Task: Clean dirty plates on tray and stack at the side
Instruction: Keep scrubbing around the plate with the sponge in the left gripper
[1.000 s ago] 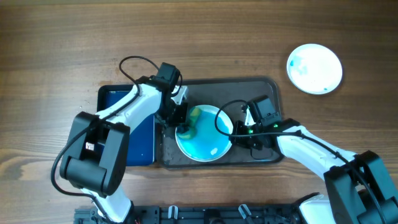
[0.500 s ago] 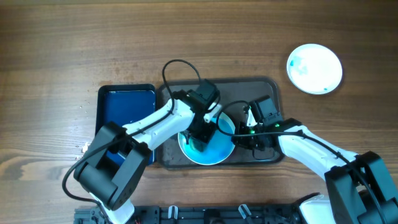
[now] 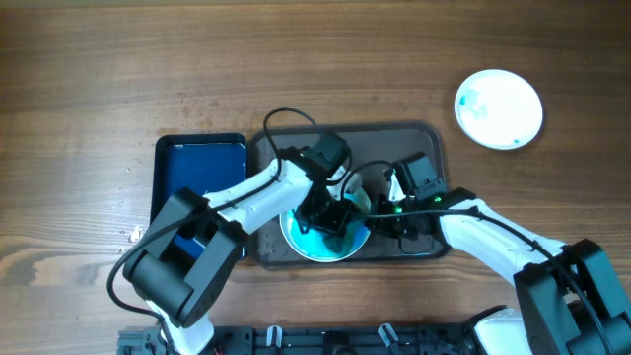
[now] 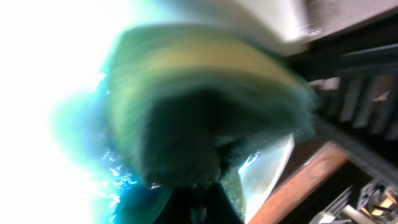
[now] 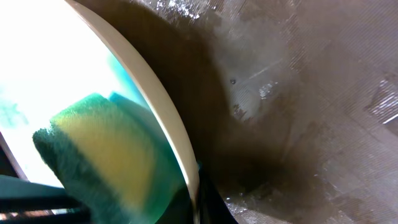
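I will let go of the green and yellow sponge with my left gripper near the middle of the deep-blue tray (image 3: 200,189).
A blue-smeared plate (image 3: 315,242) lies in the dark tray (image 3: 424,138). My left gripper (image 3: 330,219) is shut on a green and yellow sponge (image 4: 205,99) and presses it on the plate's middle. The sponge also shows in the right wrist view (image 5: 106,155). My right gripper (image 3: 380,212) is shut on the plate's right rim (image 5: 165,106), one finger inside and one outside. A second plate (image 3: 498,106) with faint blue smears lies on the table at the far right. A third plate is not in view.
A smaller deep-blue tray (image 3: 192,163) stands left of the dark tray, partly under my left arm. The dark tray's floor (image 5: 311,93) is wet. Bare wooden table (image 3: 315,59) lies behind both trays.
My left gripper with the sponge has swept from the plate's left edge across to its middle right. The right gripper has held still on the rim.
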You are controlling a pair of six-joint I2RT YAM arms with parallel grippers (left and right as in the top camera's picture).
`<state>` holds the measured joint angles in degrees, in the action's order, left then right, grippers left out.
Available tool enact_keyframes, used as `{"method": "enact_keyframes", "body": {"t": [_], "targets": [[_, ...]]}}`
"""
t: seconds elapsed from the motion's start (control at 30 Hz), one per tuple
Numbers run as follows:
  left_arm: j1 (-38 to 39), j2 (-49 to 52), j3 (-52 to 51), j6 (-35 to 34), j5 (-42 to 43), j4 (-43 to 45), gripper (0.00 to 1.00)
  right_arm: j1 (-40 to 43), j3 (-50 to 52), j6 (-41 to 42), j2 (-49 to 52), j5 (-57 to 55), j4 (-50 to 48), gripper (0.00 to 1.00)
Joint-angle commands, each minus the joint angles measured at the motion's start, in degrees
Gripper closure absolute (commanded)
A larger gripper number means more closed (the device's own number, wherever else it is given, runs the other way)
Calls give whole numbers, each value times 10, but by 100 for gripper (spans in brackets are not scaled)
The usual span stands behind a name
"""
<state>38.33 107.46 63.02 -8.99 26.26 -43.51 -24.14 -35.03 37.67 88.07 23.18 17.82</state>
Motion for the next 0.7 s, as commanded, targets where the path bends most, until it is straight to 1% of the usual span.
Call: {"method": "enact_keyframes", "body": {"t": [0.0,0.1,0.2,0.3,0.53,0.67], "targets": [[-35,12,-14,-4,-68,-26,96,2,5,0,7,-9,2,96],[-57,12,-14,-2,-73,-17,96,2,5,0,7,-9,3,96],[-76,12,-14,-3,-119,-16,96,2,5,-1,8,-9,3,96],[-103,12,-14,-5,-140,-15,96,2,5,-1,10,-11,3,96],[-183,12,-14,-4,-144,-4,96,2,5,-1,11,-13,5,96],[-211,12,-14,-5,-148,19,96,2,5,-1,11,-14,7,96]]}}
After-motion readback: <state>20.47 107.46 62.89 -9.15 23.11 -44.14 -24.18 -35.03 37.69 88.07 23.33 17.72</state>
